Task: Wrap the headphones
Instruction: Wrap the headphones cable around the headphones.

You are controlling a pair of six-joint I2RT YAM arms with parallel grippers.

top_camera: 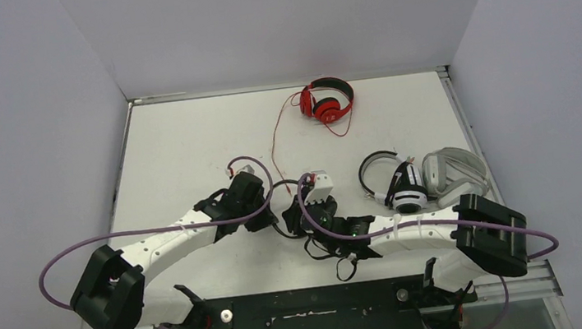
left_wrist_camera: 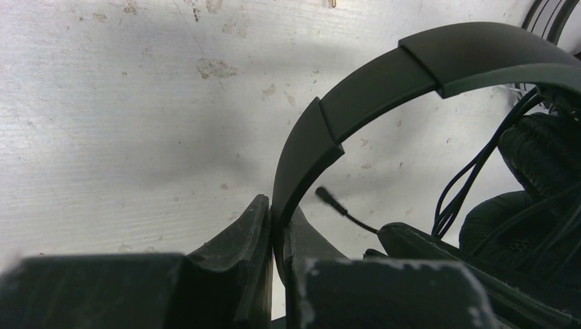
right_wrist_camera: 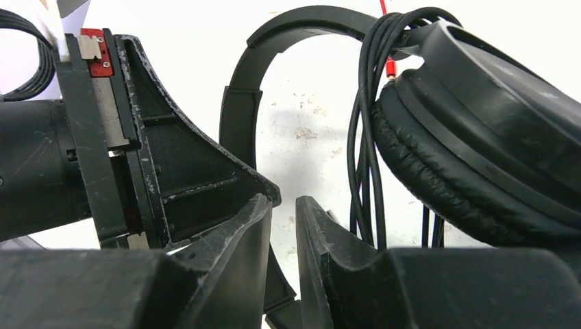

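Note:
The robot's left gripper will release the all-black headphones on the white tabletop [top_camera: 172, 183] between itself and the nearest side.
The all-black headphones [top_camera: 313, 241] are held up above the table's front middle, between my two grippers. My left gripper [left_wrist_camera: 277, 209] is shut on their black headband [left_wrist_camera: 384, 75] near its middle. Their thin black cable [right_wrist_camera: 363, 137] hangs in several loops over the band beside a padded ear cup [right_wrist_camera: 473, 137], and its plug [left_wrist_camera: 329, 199] sticks out free. My right gripper [right_wrist_camera: 283, 200] stands slightly open just short of the headband, with part of the band showing in the narrow gap. The left gripper's body [right_wrist_camera: 123, 137] is close on its left.
Red headphones [top_camera: 328, 100] with a loose red cable lie at the back middle. White-and-black headphones [top_camera: 397, 181] and light grey headphones [top_camera: 454, 171] sit side by side at the right. The white tabletop [top_camera: 179, 152] has walls on three sides.

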